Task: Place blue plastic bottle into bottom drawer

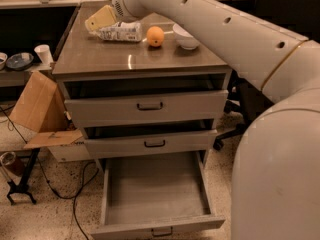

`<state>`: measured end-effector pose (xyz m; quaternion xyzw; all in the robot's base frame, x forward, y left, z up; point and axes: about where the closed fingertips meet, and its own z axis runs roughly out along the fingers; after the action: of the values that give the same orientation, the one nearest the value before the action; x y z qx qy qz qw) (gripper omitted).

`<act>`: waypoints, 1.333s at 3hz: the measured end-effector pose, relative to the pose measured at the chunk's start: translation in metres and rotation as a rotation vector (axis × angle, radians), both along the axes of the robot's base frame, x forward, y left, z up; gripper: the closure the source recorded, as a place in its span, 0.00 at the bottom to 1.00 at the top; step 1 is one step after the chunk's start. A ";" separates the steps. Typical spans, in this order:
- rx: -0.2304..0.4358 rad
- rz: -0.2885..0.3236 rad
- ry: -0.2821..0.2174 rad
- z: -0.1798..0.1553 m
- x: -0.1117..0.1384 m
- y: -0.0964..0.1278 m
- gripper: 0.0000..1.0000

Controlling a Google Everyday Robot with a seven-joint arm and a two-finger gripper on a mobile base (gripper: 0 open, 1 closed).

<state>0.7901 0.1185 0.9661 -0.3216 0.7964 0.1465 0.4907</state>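
The middle of the plastic bottle (pixel 108 31) should be gripped by my fingers next, so that both bottle ends stick out beside them.
The clear plastic bottle (pixel 120 32) lies on its side on the grey cabinet top (pixel 135 59), towards the back left, with its label facing me. My gripper (pixel 101 19), with yellowish pads, is at the bottle's left end, just above and behind it. My white arm reaches in from the right across the cabinet top. The bottom drawer (pixel 157 196) is pulled far out at floor level, and its grey interior holds nothing.
An orange (pixel 155 36) and a white bowl (pixel 186 36) sit right of the bottle. The two upper drawers (pixel 150 106) are slightly ajar. A cardboard box (pixel 37 106), a paper cup (pixel 43 54) and floor cables are on the left. A black chair (pixel 245 101) is on the right.
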 end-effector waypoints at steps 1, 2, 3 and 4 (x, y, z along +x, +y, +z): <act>0.002 0.010 -0.007 -0.001 0.001 0.004 0.00; -0.014 0.054 -0.027 -0.006 0.014 0.018 0.00; -0.016 0.071 -0.045 -0.021 0.044 0.036 0.00; -0.026 0.060 -0.036 -0.042 0.072 0.048 0.00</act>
<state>0.8621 0.1670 0.9237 -0.3543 0.7793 0.1449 0.4961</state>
